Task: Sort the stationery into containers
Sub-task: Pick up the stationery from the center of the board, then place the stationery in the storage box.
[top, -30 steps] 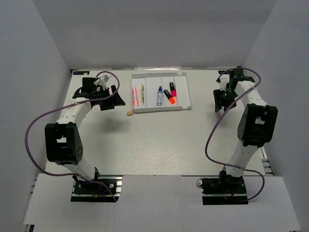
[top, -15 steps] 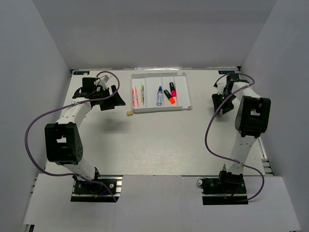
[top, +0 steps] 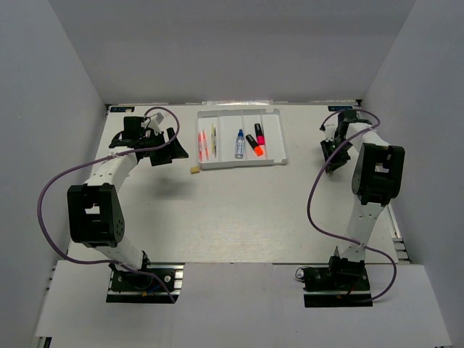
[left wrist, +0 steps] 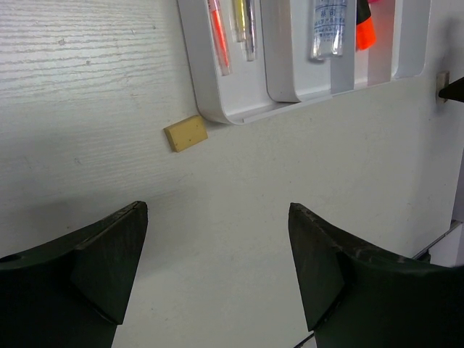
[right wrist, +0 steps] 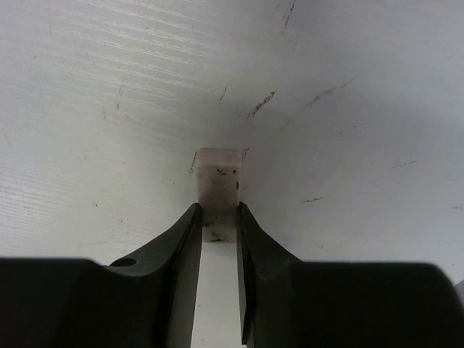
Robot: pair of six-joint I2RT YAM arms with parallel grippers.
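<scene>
My left gripper will next close on the long sides of the beige eraser (top: pixel 194 170) (left wrist: pixel 185 133), which is next to the corner of the white tray that is nearest the pink and orange pens.
The white tray (top: pixel 279 138) lies at the far middle of the table. It holds pink and orange pens (top: pixel 204 145), a yellow pen (top: pixel 213 135), the blue-capped bottle (top: pixel 240 143) and two black highlighters (top: pixel 257 139). A beige eraser (top: pixel 194 170) lies on the table just off the tray's near left corner; it also shows in the left wrist view (left wrist: pixel 185 133), beside the tray (left wrist: pixel 239 101). My left gripper (top: pixel 167 152) (left wrist: pixel 215 217) is open and empty, left of that eraser. My right gripper (top: pixel 330 167) (right wrist: pixel 219 217) is shut on a whitish speckled eraser (right wrist: pixel 219 177), low at the table, right of the tray.
Grey walls enclose the table on the left, back and right. Purple cables (top: pixel 43 196) loop from both arms. The right arm's folded links (top: pixel 377 174) stand close to the right wall. The table surface (right wrist: pixel 348 109) under the right gripper has dark scuffs.
The right arm has folded in closer, its big link shifting left and back, while its gripper has come down to the table. The left arm has not moved.
</scene>
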